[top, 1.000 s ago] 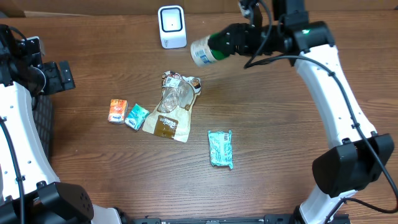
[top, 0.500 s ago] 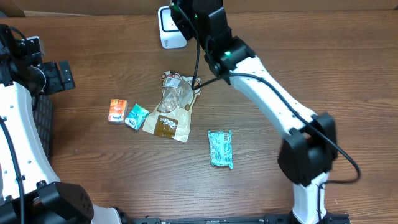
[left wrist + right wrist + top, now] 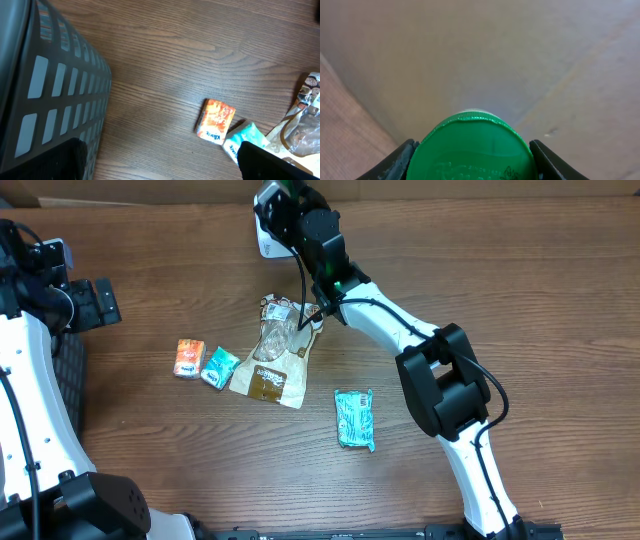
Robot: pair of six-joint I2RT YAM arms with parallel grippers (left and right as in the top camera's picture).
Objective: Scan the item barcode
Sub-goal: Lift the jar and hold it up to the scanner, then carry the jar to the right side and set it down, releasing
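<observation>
My right gripper releases the bottle next on the bare wood point(image 3: 444, 343) beneath its arm's dark elbow, across from the brown pouch.
My right gripper point(image 3: 472, 162) is shut on a bottle; its green cap point(image 3: 475, 145) fills the bottom of the right wrist view between both dark fingers. In the overhead view that gripper point(image 3: 283, 202) reaches over the white scanner point(image 3: 266, 242) at the table's back edge and hides most of it. The bottle's body and any barcode are hidden. My left gripper point(image 3: 88, 300) hovers at the far left, open and holding nothing. In the left wrist view its fingertips point(image 3: 270, 165) frame wood and the orange and teal packs, near the right one.
An orange tissue pack point(image 3: 188, 358), a teal tissue pack point(image 3: 220, 367) and a brown pouch with a clear window point(image 3: 272, 360) lie mid-table. A teal packet point(image 3: 354, 418) lies further front. A dark slatted basket point(image 3: 45, 80) stands at the left edge.
The right arm has swung left from the back right, carrying the bottle to a spot over the scanner. The left arm and the items on the table have not moved.
</observation>
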